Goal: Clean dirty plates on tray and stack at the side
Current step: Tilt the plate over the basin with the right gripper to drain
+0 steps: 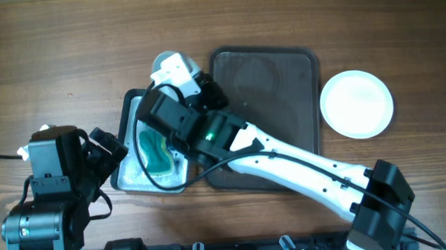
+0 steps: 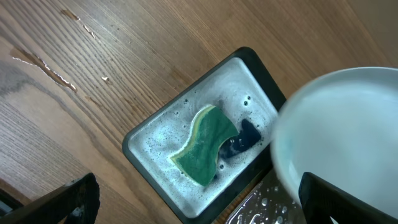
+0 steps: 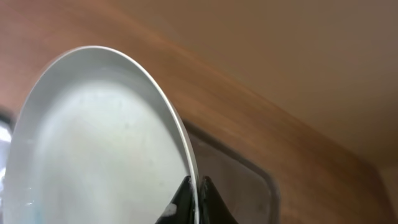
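Note:
My right gripper will release the white plate on top of the clean plate (image 1: 357, 103) next to the dark tray.
My right gripper (image 1: 175, 75) (image 3: 198, 198) is shut on the rim of a white plate (image 1: 166, 64) (image 3: 93, 137) and holds it tilted on edge above the far end of the soapy sponge tray (image 1: 126, 115). The plate also shows at the right of the left wrist view (image 2: 339, 124). A green sponge (image 1: 158, 150) (image 2: 205, 144) lies in the foamy tray (image 2: 155, 146). My left gripper (image 1: 106, 147) (image 2: 205, 211) is open and empty, just left of the sponge tray. The dark serving tray (image 1: 271, 83) (image 3: 249, 177) lies beside it, wet (image 2: 267, 208).
A clean white plate (image 1: 356, 104) sits on the wood to the right of the dark tray. My right arm stretches diagonally across the dark tray from the front right. The left arm's base stands at the front left.

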You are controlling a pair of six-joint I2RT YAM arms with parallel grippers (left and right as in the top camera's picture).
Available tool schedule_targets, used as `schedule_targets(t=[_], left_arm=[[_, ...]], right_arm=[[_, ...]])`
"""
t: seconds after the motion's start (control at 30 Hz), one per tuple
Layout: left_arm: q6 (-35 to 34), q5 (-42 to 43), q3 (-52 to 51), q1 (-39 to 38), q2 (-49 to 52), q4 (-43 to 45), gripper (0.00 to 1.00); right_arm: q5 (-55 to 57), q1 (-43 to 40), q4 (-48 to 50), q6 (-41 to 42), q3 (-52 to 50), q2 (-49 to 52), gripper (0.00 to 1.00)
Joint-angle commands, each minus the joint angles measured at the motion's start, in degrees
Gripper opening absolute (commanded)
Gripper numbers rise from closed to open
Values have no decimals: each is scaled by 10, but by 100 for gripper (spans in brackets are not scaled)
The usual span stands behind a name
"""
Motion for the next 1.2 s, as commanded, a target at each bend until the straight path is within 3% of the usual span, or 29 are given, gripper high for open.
schedule_targets(t=[0.0,0.1,0.37,1.17], left_arm=[[3,5,8,4,0,0,100],[3,5,8,4,0,0,100],[3,5,8,4,0,0,100],[3,5,8,4,0,0,100]], right_arm=[[71,26,9,-9,11,-8,4],[75,41,42,-89,12,-9,4],[215,95,123,-178,12,-9,4],[223,113,131,-195,12,-9,4]])
